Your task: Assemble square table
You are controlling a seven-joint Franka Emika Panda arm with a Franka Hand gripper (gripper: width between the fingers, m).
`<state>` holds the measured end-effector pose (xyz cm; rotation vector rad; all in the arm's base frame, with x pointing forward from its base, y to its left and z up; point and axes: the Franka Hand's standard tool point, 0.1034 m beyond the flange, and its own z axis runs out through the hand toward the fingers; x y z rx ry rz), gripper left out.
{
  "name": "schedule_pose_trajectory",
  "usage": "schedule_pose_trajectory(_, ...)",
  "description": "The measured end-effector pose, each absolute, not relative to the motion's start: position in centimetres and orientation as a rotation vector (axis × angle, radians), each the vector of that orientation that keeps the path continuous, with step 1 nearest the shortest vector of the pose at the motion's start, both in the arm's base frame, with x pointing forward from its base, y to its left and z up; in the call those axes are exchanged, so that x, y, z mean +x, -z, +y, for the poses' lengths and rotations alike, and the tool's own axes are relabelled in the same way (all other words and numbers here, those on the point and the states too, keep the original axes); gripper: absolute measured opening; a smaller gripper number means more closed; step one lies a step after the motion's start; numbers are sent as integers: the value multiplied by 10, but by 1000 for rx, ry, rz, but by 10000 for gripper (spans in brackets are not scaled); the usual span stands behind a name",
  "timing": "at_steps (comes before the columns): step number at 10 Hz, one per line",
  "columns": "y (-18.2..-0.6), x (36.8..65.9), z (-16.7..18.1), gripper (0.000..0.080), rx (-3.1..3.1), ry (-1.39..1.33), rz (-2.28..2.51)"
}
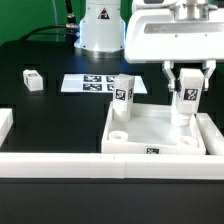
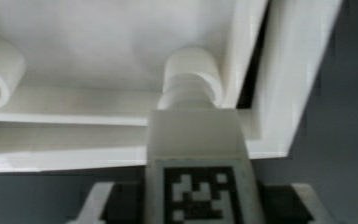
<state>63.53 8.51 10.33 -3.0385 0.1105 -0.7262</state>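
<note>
The tagged leg, now held upright over a corner socket, will be let go by my gripper standing upright in the white tabletop's near corner socket [image 1: 189,141] [image 2: 192,74] below my fingers.
The white square tabletop [image 1: 150,130] lies on the black table at the exterior view's right, rim up, with round corner sockets. One tagged white leg [image 1: 123,97] stands upright in its far-left socket. My gripper [image 1: 186,82] is shut on a second tagged leg [image 1: 186,102], holding it upright over the near-right corner socket, its lower end still above the tabletop. In the wrist view the held leg [image 2: 197,150] runs between my fingers [image 2: 108,200] down toward a round socket [image 2: 194,75]. A third leg [image 1: 32,80] lies loose at the far left.
The marker board [image 1: 88,85] lies flat behind the tabletop, before the robot base [image 1: 100,30]. A long white border bar [image 1: 60,162] runs along the front, and another white bar end [image 1: 5,125] sits at the left edge.
</note>
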Motion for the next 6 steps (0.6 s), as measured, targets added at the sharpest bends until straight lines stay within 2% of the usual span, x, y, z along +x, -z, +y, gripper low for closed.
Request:
schedule_pose_trajectory(2,-99,638,93,287,-3038,729,91)
schedule_pose_trajectory(4,-87,637,95,287,-3048,712,83)
schedule_pose_trajectory(6,-84,640,93,287,-3049,726,83)
